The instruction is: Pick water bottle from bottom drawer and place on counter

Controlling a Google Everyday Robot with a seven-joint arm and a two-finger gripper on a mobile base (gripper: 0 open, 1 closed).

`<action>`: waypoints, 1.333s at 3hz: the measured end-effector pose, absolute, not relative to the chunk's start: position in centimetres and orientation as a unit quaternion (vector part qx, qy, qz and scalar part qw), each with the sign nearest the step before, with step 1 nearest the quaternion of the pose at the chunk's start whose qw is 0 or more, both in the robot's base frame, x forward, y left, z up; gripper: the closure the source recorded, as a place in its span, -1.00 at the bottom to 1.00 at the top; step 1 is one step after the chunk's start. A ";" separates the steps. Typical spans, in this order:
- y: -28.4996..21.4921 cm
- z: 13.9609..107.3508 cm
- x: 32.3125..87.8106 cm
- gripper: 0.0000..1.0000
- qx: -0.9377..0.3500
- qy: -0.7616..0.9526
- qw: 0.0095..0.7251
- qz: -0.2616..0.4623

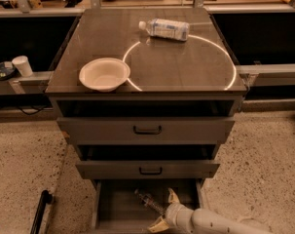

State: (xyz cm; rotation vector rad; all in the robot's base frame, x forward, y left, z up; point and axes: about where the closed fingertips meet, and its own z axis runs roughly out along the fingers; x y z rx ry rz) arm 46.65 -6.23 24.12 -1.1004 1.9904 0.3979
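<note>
The water bottle is to be gripped inside the open bottom drawer. My gripper needs to close on the lower end of the water bottle [161,209], opposite its white cap.
The water bottle [150,202], clear with a white cap and a dark label band, lies on its side inside the open bottom drawer [119,207]. My gripper [165,210] reaches in from the lower right, open, with one yellowish finger [173,196] behind the bottle and the other finger [157,225] in front of it, around the bottle's lower end. The counter [181,65] is the dark brown top with a thin white circle.
A white bowl [104,73] sits on the counter's left edge. A bottle with a white-blue label [165,29] lies at the counter's back. Two partly open drawers with black handles [147,129] are above the bottom one. A white cup [23,65] stands at the left.
</note>
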 end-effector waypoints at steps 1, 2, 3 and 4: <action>-6.5 22.1 47.9 -1.00 -0.425 0.796 0.402 0.155; -6.7 20.3 49.1 -0.61 -0.416 0.805 0.397 0.149; -6.8 18.2 50.0 -0.24 -0.414 0.815 0.378 0.146; -6.9 16.3 50.6 -0.28 -0.419 0.821 0.358 0.146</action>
